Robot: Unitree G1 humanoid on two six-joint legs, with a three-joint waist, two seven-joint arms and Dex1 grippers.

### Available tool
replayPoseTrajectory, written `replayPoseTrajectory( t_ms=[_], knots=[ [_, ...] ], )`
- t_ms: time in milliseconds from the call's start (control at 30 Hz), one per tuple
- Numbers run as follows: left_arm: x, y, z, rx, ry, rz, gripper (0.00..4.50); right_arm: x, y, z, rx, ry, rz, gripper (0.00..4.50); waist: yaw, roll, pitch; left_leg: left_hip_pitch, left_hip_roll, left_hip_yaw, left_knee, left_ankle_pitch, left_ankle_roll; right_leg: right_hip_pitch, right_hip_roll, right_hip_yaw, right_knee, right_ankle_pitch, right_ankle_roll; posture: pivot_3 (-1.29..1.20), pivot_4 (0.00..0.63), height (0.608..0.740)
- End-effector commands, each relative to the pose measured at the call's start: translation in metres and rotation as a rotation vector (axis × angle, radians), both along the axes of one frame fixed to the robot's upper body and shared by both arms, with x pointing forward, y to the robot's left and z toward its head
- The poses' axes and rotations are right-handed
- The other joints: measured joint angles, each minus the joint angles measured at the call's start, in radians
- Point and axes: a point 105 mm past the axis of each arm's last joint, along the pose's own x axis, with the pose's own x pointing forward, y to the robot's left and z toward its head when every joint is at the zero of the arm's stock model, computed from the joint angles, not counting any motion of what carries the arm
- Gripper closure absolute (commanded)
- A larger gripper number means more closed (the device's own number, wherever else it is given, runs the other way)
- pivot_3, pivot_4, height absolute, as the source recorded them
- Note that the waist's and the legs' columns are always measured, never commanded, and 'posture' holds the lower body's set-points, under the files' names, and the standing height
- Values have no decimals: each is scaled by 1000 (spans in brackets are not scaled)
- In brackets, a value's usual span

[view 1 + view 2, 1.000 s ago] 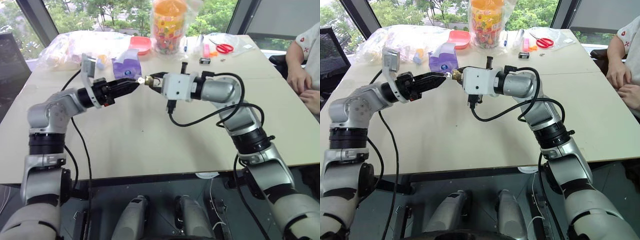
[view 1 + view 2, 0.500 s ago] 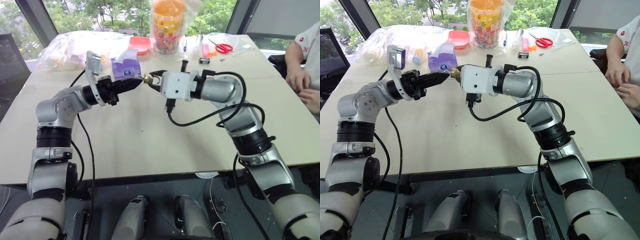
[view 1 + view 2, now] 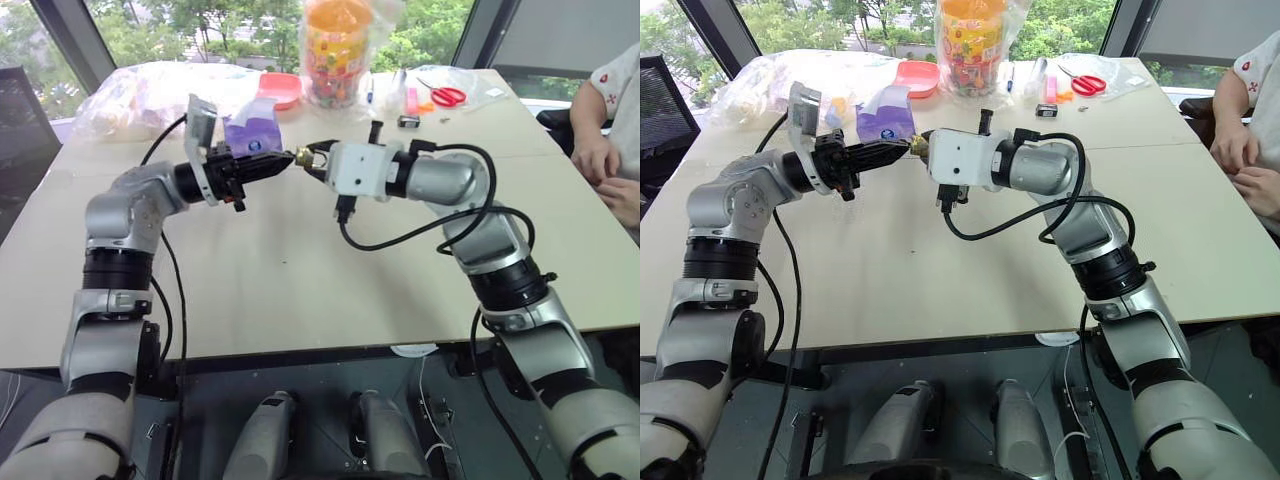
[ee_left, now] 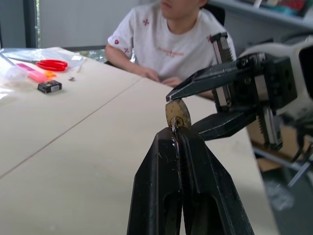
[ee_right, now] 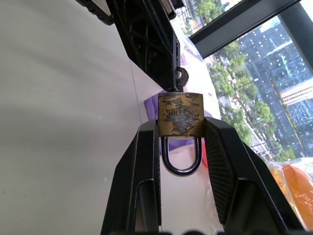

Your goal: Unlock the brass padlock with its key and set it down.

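The shackle sits inside my right fingers, so my left gripper needs to open off the key, take the padlock's body [image 5: 181,115] and free my right gripper.
Above the table's middle, my right gripper [image 5: 180,123] is shut on the brass padlock [image 5: 180,114], one finger on each side of its worn body. The silvery shackle hangs toward the wrist camera. The key [image 5: 180,77] sticks in the padlock's far end, and my left gripper [image 4: 174,131] is shut on its head. From the head views the two grippers meet tip to tip: the left gripper [image 3: 284,162] comes in level from the left and the padlock [image 3: 302,157] sits between them. It shows as a small brass oval [image 4: 177,112] in the left wrist view.
The tan table [image 3: 300,280] is bare below the arms. At the back stand a purple pouch [image 3: 250,135], a pink dish [image 3: 282,88], an orange jar [image 3: 335,50], clear bags [image 3: 140,95] and red scissors [image 3: 448,95]. A person's hands [image 3: 605,170] rest at the right edge.
My left gripper has closed on the key and its wrist has rolled, with the wrist camera now upright. The right gripper has kept the padlock in place.
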Motion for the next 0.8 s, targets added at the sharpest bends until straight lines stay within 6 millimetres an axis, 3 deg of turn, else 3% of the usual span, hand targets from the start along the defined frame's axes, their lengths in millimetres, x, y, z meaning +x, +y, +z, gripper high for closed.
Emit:
replayPoseTrajectory(
  t_ms=[33,267,467,567,667,800],
  knots=[
    [3,-3,8,164,-191,26,4442,-18,16,13,6,-52,100,3804,0,0,0,0,0,0,0,0,0,0,0,0,0,0,0,0,150,740],
    [0,-11,5,283,-345,-34,4442,-18,17,11,2,-41,102,3804,0,0,0,-1,0,0,0,0,0,-1,0,0,0,0,0,0,150,740],
    [-17,3,3,145,11,-151,4442,-17,16,11,6,-48,92,3804,-3,0,0,-1,0,0,0,0,1,0,0,-1,0,0,0,0,150,740],
    [-22,19,2,104,121,-160,3581,-17,15,11,7,-51,86,3804,-10,0,0,-1,0,0,0,0,1,-1,1,-1,0,0,0,0,150,740],
    [-20,26,6,92,107,-117,2348,-16,14,11,5,-52,84,3804,-7,0,0,-1,1,0,0,0,1,-1,2,-1,0,0,0,0,150,740],
    [-23,28,20,18,100,-132,2348,-17,14,11,6,-54,85,3804,0,0,0,-1,1,0,0,0,1,-1,1,-1,0,0,0,0,150,740]
  ],
)
